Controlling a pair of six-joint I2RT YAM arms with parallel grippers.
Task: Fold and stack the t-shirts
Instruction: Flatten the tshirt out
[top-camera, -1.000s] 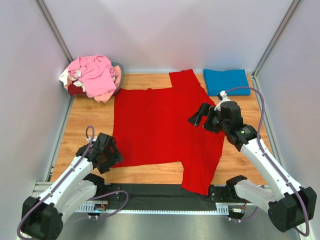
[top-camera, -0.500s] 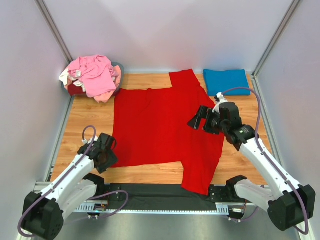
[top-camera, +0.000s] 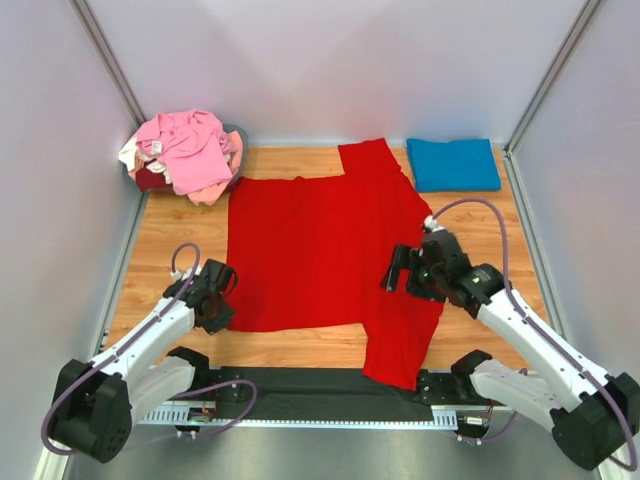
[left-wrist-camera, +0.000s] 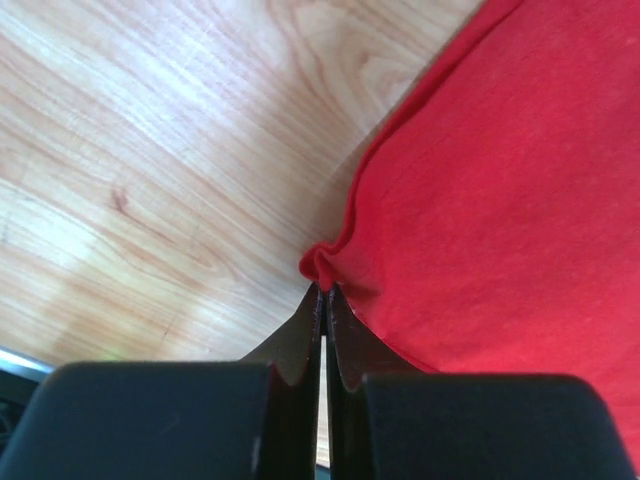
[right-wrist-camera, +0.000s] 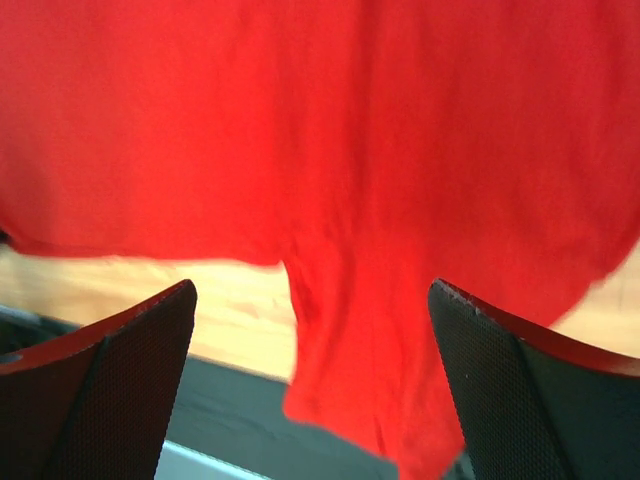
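Note:
Next, my right gripper goes to the red t-shirt's near sleeve and closes on the sleeve's hem (top-camera: 396, 384) (right-wrist-camera: 372, 446), which hangs over the near edge of the table.
A bright red t-shirt (top-camera: 320, 250) lies spread flat across the wooden table, one sleeve hanging over the near edge. My left gripper (top-camera: 222, 306) is shut on the shirt's near-left hem corner (left-wrist-camera: 330, 262), which bunches up at the fingertips. Over the shirt's right side hovers my right gripper (top-camera: 400, 270), open wide, its fingers (right-wrist-camera: 520, 370) apart above the red cloth (right-wrist-camera: 380, 200). A folded blue t-shirt (top-camera: 452, 163) rests at the back right. Pink and cream t-shirts (top-camera: 185, 150) are heaped at the back left.
Grey enclosure walls stand on three sides. A black strip (top-camera: 330, 385) runs along the near table edge between the arm bases. Bare wood (top-camera: 170, 235) shows left of the red shirt.
My left gripper has closed on the hem corner of the red shirt. The right gripper has moved nearer and lower over the shirt's right side, still open.

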